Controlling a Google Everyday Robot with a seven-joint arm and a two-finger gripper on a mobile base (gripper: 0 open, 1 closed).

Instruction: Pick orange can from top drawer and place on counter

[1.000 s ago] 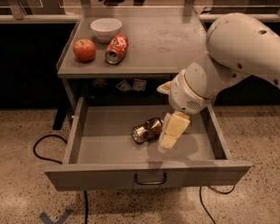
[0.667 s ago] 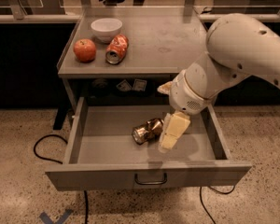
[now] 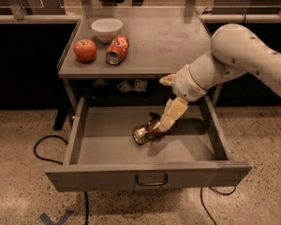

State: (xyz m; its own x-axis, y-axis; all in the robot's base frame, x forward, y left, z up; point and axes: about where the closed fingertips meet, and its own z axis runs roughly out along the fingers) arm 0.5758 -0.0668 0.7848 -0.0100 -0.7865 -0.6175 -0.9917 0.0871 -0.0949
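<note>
The orange can is in the open drawer. My gripper will next move to the middle of the body [image 3: 151, 131] of that can and close there.
The orange can [image 3: 143, 134], shiny gold-bronze and dented, lies on its side near the middle of the open top drawer [image 3: 107, 175]. My gripper [image 3: 163, 125] reaches down into the drawer from the right and is at the can's right end, touching or nearly touching it. The white arm [image 3: 234, 55] crosses above the drawer's right side. The grey counter [image 3: 178, 41] is above the drawer, with bare surface on its right half.
On the counter's left stand a red apple [image 3: 85, 50], a red-orange can [image 3: 117, 49] lying on its side and a white bowl [image 3: 107, 29]. The drawer's pull handle [image 3: 151, 181] faces me. Black cables [image 3: 42, 149] lie on the speckled floor.
</note>
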